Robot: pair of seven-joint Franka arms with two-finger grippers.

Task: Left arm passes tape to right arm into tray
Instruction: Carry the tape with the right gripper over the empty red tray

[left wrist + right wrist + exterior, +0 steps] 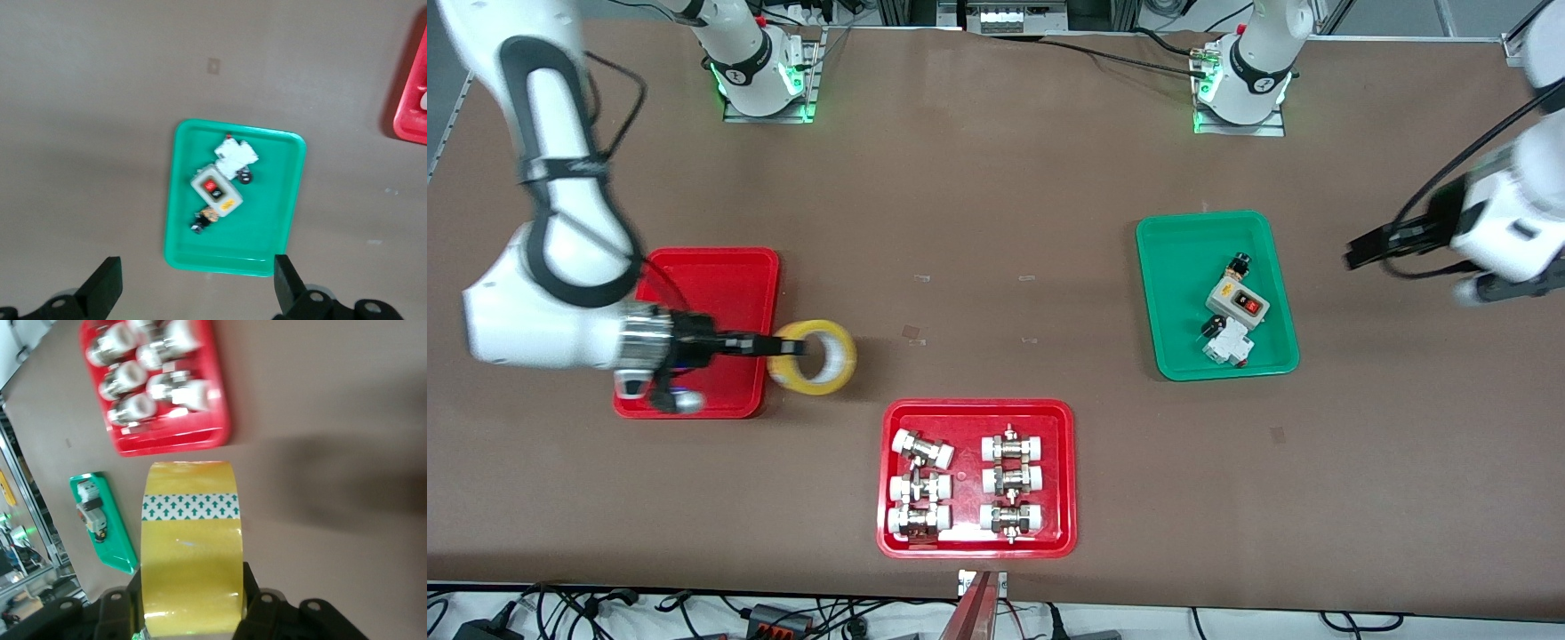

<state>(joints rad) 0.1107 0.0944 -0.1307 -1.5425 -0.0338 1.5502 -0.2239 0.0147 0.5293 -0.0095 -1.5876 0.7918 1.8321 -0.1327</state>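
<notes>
My right gripper will release the roll of yellow tape, now held over the table beside the tray, setting it down close to the middle of the plain red tray (pixel 694 318).
My right gripper (pixel 791 345) is shut on the yellow tape roll (pixel 818 357), one finger on each flat side. It holds the roll over the table, just beside the plain red tray (pixel 711 276) on the edge toward the left arm's end. In the right wrist view the tape (pixel 191 547) fills the space between the fingers (pixel 257 607). My left gripper (pixel 1356 252) is open and empty, in the air at the left arm's end of the table, beside the green tray. Its fingers (pixel 107 280) stand wide apart in the left wrist view.
A red tray with white-capped metal fittings (pixel 978 547) lies near the front camera; it also shows in the right wrist view (pixel 173 443). A green tray (pixel 1183 267) holds a switch box and small parts; it shows in the left wrist view (pixel 267 220).
</notes>
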